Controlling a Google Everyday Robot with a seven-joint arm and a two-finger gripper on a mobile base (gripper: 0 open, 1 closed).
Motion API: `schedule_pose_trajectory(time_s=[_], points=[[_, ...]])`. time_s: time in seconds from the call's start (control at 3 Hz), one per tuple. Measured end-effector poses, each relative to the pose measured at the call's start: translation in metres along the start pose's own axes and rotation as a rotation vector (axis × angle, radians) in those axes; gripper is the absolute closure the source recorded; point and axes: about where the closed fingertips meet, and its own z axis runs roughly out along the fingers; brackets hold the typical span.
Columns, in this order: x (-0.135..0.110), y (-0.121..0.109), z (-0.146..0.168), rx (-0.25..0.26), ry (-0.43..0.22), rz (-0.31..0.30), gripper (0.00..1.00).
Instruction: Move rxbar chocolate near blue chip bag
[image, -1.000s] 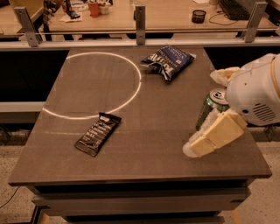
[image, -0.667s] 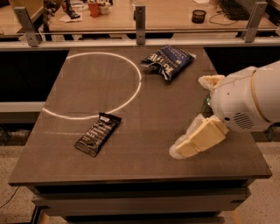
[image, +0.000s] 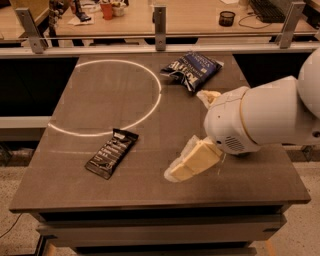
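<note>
Next, my gripper goes to the middle of the rxbar chocolate (image: 111, 154) and closes there, across the black wrapper's narrow width.
The rxbar chocolate (image: 111, 153), a flat black wrapper with white lettering, lies at the front left of the table, just outside a white circle line. The blue chip bag (image: 191, 69), crumpled dark blue foil with white lettering, lies at the back, right of centre. My gripper (image: 186, 135) hangs over the table's right-centre, right of the bar and in front of the bag. Its two cream fingers stand wide apart and hold nothing; one fingertip (image: 175, 173) is low near the table and the other (image: 206, 96) points toward the bag.
The dark table (image: 70, 190) carries a white circle line (image: 150, 107) on its left half. A rail with metal posts (image: 160, 22) runs behind the table, with a cluttered bench beyond it. My white arm housing (image: 260, 117) covers the table's right side.
My arm and gripper have moved left across the table, toward the middle. The arm now covers the green can that showed at the right edge. The bar and the bag have not moved.
</note>
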Motion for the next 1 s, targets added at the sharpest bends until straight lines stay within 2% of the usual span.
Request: schedule_pose_trajectory(time_s=[0.33, 0.67, 1.0], points=[[-0.012, 0.008, 0.022, -0.031, 0.002, -0.009, 0.00], [-0.027, 0.019, 0.057, -0.079, 0.004, -0.008, 0.00], [-0.040, 0.035, 0.087, -0.101, 0.008, -0.009, 0.00]])
